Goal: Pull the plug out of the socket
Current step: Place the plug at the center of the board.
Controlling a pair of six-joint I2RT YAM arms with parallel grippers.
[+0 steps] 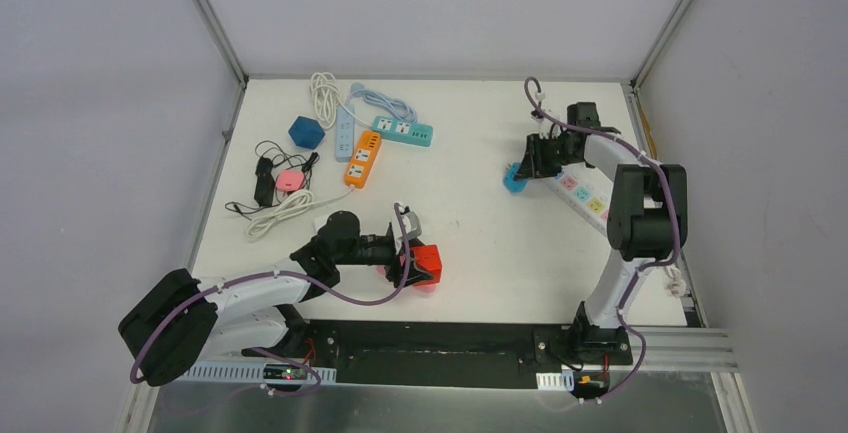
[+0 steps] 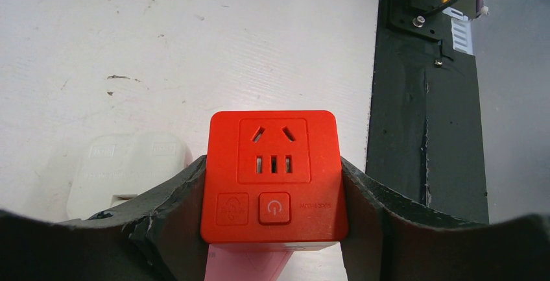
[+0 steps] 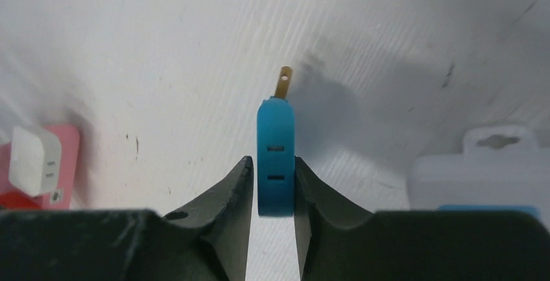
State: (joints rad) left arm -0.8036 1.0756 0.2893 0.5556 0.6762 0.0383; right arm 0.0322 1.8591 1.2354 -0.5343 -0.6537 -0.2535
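Note:
My left gripper is to put the red cube socket down, still on top of the pink block, between the blue plug and the black base rail.
My left gripper (image 1: 408,259) is shut on a red cube socket (image 1: 428,263) near the table's front. In the left wrist view the red cube socket (image 2: 274,177) sits squeezed between both fingers (image 2: 162,216), its outlets facing the camera. A pink block (image 2: 243,265) lies under it and a white plug (image 2: 126,172) lies to its left. My right gripper (image 1: 524,166) holds a blue plug (image 1: 514,178) at the left end of a white power strip (image 1: 585,193). In the right wrist view the blue plug (image 3: 275,164) is pinched between the fingers, its brass prong (image 3: 283,82) bare and pointing away.
At the back left lie orange (image 1: 362,159), teal (image 1: 403,131) and pale blue (image 1: 344,133) power strips, a blue cube (image 1: 306,132), a pink round item (image 1: 290,180) and white and black cords (image 1: 285,208). The black base rail (image 1: 440,338) runs along the front edge.

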